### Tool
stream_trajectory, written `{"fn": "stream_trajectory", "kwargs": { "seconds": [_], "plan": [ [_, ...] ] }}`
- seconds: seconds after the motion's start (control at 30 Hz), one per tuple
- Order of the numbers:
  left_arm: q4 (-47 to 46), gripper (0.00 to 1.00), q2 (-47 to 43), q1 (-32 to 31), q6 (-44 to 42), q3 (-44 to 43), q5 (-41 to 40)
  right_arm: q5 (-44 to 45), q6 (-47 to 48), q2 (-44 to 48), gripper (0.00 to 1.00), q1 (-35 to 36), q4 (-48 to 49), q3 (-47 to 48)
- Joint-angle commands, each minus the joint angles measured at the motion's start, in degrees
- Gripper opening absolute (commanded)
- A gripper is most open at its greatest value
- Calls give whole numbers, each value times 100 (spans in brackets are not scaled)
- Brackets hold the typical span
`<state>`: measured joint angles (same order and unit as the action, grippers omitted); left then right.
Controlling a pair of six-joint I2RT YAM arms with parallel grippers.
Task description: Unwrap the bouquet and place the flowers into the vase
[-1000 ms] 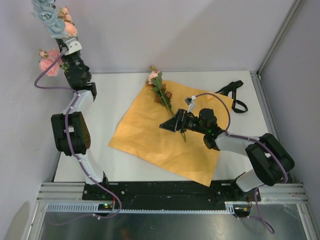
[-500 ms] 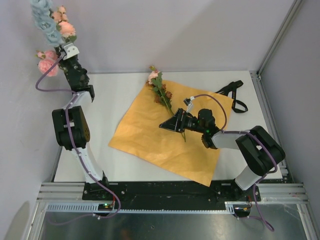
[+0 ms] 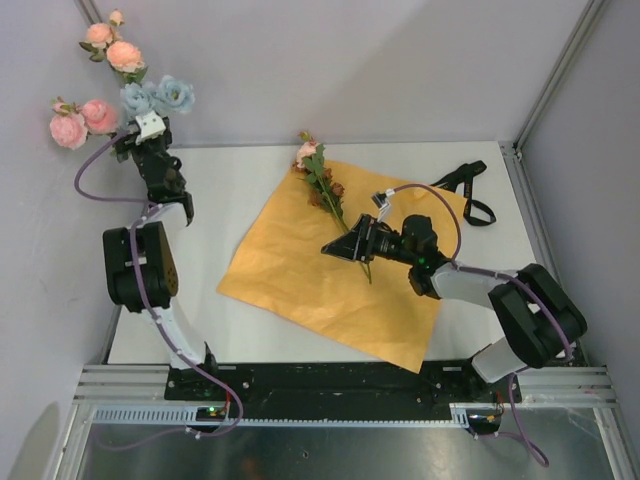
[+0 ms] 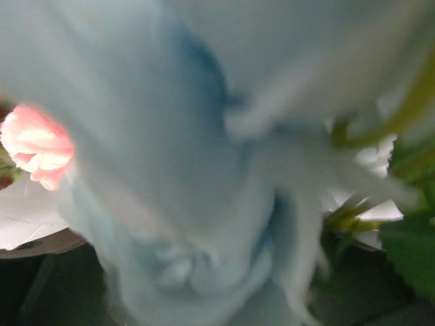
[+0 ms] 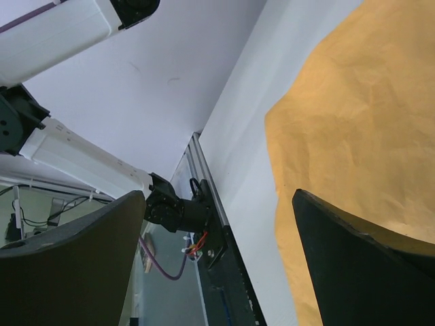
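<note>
The robot's right gripper should next grip the lower stem (image 3: 345,229) of the pink flower, under its leaves, next to the stem of the brown blooms.
The orange wrapping paper (image 3: 330,270) lies spread flat on the table. Two of the flowers (image 3: 320,180), one pink and one with brown blooms, rest on its far part. Their stems run under my right gripper (image 3: 336,249), which hovers low over the paper, open with nothing between its fingers (image 5: 68,265). My left gripper (image 3: 137,118) is raised at the far left corner among more flowers: pink blooms (image 3: 68,127) and pale blue ones (image 3: 175,93). A blurred pale blue bloom (image 4: 177,170) fills the left wrist view and hides the fingers. The vase is out of view.
The black ribbon (image 3: 470,190) lies on the white table (image 3: 220,190) past the paper's far right corner. Walls close the left, back and right sides. In the right wrist view white table shows between the orange paper (image 5: 353,136) and the table's front rail (image 5: 224,258).
The flowers at my left gripper have gone from a tight upright bunch to a spread: pale blue blooms dropped down and right, pink ones fanned out. The right gripper has barely moved.
</note>
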<state>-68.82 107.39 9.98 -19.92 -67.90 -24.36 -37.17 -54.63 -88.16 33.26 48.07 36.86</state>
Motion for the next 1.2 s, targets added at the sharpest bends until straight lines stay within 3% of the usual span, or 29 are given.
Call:
{"fn": "stream_trajectory", "kwargs": {
  "seconds": [0.0,0.2,0.37,0.6,0.97,1.17],
  "plan": [
    [380,87,-896,-33,408,324,-112,211,444,497,97,7,-375,97],
    [1100,96,-1777,-210,774,972,-37,630,863,982,99,53,-1309,196],
    [2174,98,-2383,-335,1068,938,-175,874,1167,1502,99,247,-1866,232],
    [4349,98,-2563,-330,1470,-241,-493,1316,1583,2196,99,724,-2657,239],
    [6724,99,-1596,-169,1781,-2836,-455,1694,1822,2684,99,1004,-3064,147],
    [7280,99,-1621,-164,2072,-2942,-265,1858,1925,2725,99,994,-3124,113]
  ]
}}
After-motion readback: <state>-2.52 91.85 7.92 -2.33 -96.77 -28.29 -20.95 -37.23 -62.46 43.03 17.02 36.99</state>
